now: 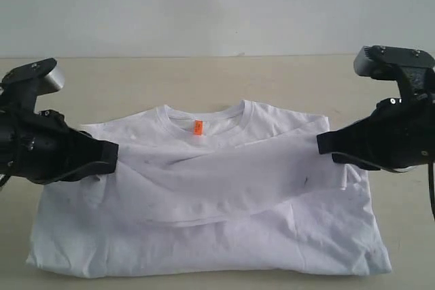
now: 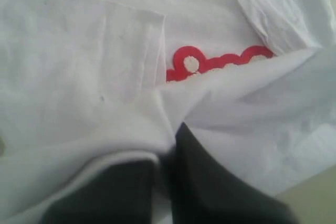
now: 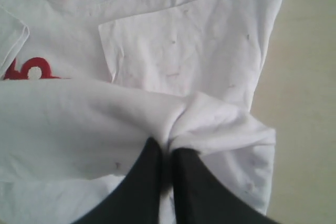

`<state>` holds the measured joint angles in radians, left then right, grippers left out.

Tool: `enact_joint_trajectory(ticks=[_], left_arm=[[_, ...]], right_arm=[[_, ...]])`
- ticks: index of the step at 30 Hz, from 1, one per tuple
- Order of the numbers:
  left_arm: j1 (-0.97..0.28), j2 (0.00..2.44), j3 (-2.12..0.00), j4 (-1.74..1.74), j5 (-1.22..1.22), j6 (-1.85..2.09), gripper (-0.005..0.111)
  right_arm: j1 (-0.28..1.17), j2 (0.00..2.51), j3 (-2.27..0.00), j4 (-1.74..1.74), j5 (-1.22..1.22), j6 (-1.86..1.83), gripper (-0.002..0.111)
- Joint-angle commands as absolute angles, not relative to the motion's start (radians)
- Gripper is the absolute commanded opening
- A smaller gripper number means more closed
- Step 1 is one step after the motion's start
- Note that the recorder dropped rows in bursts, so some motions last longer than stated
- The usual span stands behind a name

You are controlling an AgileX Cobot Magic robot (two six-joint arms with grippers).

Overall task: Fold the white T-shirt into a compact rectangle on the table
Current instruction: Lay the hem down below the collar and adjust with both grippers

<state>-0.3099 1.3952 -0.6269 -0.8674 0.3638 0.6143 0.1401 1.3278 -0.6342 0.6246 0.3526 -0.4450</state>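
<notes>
The lifted cloth bunches in the robot's left gripper, short of the collar, so the robot should lay it down, take its edge and draw it to the T-shirt's shoulder [image 1: 102, 128].
The white T-shirt [image 1: 211, 229] lies on the table [image 1: 204, 76], collar at the far side with its orange neck tag [image 1: 198, 128] showing. Both sleeves are folded inward. A lifted band of cloth stretches across the chest between the two grippers. My left gripper [image 1: 112, 157] is shut on the shirt's left side, cloth bunched between its fingers [image 2: 199, 171]. My right gripper [image 1: 325, 146] is shut on the shirt's right side, pinching a pleat [image 3: 184, 124]. A strip of the red print [image 2: 210, 64] peeks out under the lifted cloth, also in the right wrist view [image 3: 26, 69].
Bare beige tabletop runs behind the collar and to the right of the shirt [image 3: 310, 103]. A pale wall [image 1: 217, 5] rises behind the table's far edge. The shirt's near hem [image 1: 204, 269] lies close to the table's front edge.
</notes>
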Motion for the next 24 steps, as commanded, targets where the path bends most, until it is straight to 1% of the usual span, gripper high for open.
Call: enact_joint_trajectory(ticks=[1,5,7,9,11,13,14,15,16,18,21,22,23,24], left_arm=[[-0.313,1.435,-0.634,-0.875,0.294,0.622,0.005],[-0.313,1.472,-0.649,-0.875,0.267,0.629,0.005],[-0.313,1.487,-0.663,-0.875,0.259,0.629,0.005],[-0.313,1.501,-0.683,-0.875,0.255,0.634,0.005],[-0.313,1.513,-0.704,-0.875,0.255,0.669,0.005],[-0.313,1.519,-0.722,-0.875,0.255,0.698,0.007],[-0.313,1.52,-0.727,-0.875,0.255,0.707,0.012],[-0.313,1.52,-0.731,-0.875,0.257,0.711,0.016],[-0.313,1.52,-0.736,-0.875,0.257,0.711,0.024],[-0.313,1.52,-0.74,-0.875,0.259,0.711,0.042],[-0.313,1.522,-0.74,-0.875,0.259,0.711,0.076],[-0.313,1.522,-0.74,-0.875,0.256,0.711,0.081],[-0.313,1.522,-0.742,-0.875,0.256,0.711,0.082],[-0.313,1.522,-0.742,-0.875,0.256,0.713,0.08]], right_arm=[[0.138,1.343,-0.64,0.621,0.311,-0.454,0.0],[0.138,1.359,-0.64,0.637,0.277,-0.454,0.0],[0.138,1.371,-0.64,0.644,0.275,-0.454,0.005],[0.138,1.388,-0.64,0.644,0.275,-0.454,0.016],[0.138,1.409,-0.64,0.644,0.26,-0.454,0.035],[0.138,1.426,-0.64,0.645,0.242,-0.454,0.051],[0.138,1.436,-0.64,0.65,0.234,-0.454,0.057],[0.138,1.445,-0.64,0.652,0.227,-0.454,0.06],[0.138,1.451,-0.64,0.652,0.213,-0.454,0.06],[0.138,1.458,-0.64,0.656,0.208,-0.454,0.059],[0.138,1.458,-0.64,0.658,0.206,-0.454,0.059],[0.138,1.458,-0.64,0.659,0.206,-0.454,0.059],[0.138,1.458,-0.64,0.659,0.208,-0.454,0.059],[0.138,1.458,-0.64,0.659,0.216,-0.454,0.058]])
